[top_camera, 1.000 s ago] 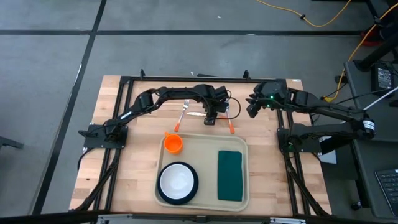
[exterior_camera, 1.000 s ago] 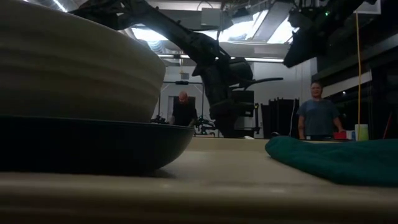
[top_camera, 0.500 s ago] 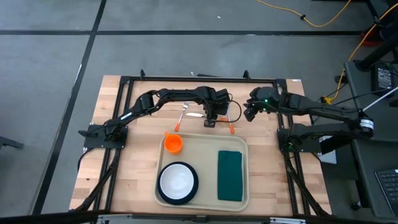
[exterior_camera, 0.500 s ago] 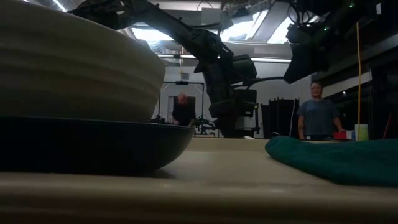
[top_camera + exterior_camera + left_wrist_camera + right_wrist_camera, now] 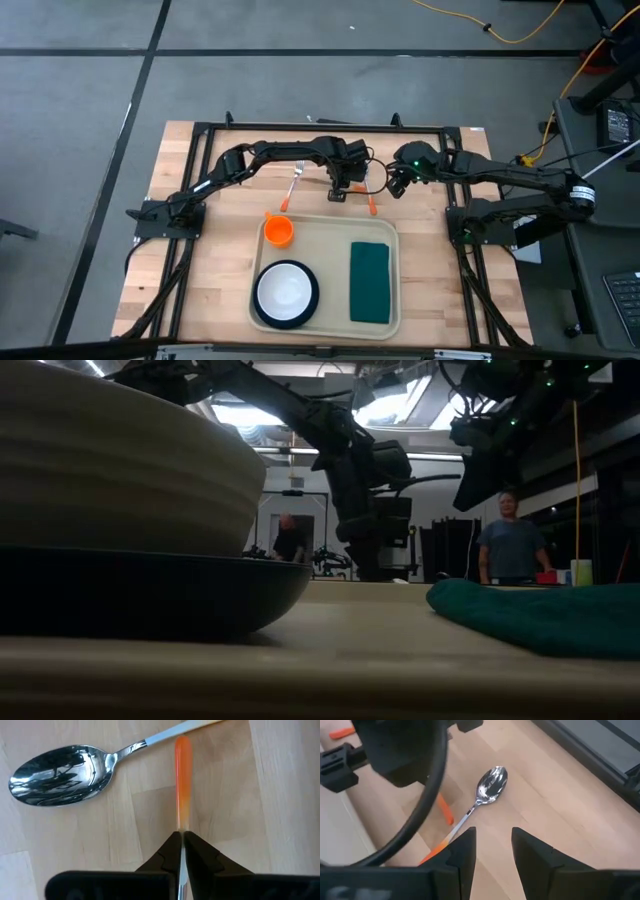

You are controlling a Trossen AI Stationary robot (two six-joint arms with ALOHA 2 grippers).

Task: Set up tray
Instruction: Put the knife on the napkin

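The utensil's orange handle stands on edge in the left gripper, so the robot should open it, let the handle lie flat and grip the utensil's pale end [image 5: 183, 822] across the width.
The cream tray [image 5: 325, 240] lies at the table's near middle and carries an orange cup [image 5: 278, 231], a white bowl on a dark plate [image 5: 286, 291] and a green napkin [image 5: 369, 282]. Beyond its far rim lie a fork [image 5: 293, 185] and an orange-handled spoon [image 5: 371, 203] [image 5: 60, 770] [image 5: 490, 784]. My left gripper [image 5: 338, 193] [image 5: 181, 837] is down there, shut on a thin orange-handled utensil [image 5: 182, 780]. My right gripper [image 5: 396, 186] [image 5: 492, 842] hovers open above the spoon, just right of the left one. My left gripper pinches the utensil between its two fingertips [image 5: 197, 851], at the pale end of the orange handle [image 5: 182, 824] where it narrows. The fingers come from above, and the handle runs on straight ahead of them. Whether its free end rests on the wood I cannot tell.
The black frame rails [image 5: 320, 126] run along the table's far edge and down both sides. Bare wood [image 5: 220, 270] lies left of the tray. In the low view, people [image 5: 507, 550] stand in the room behind the table.
My right gripper has moved toward the table's left and a little nearer, closing on my left gripper and the spoon. Its fingers have stayed open. The left gripper has kept its place on the utensil.
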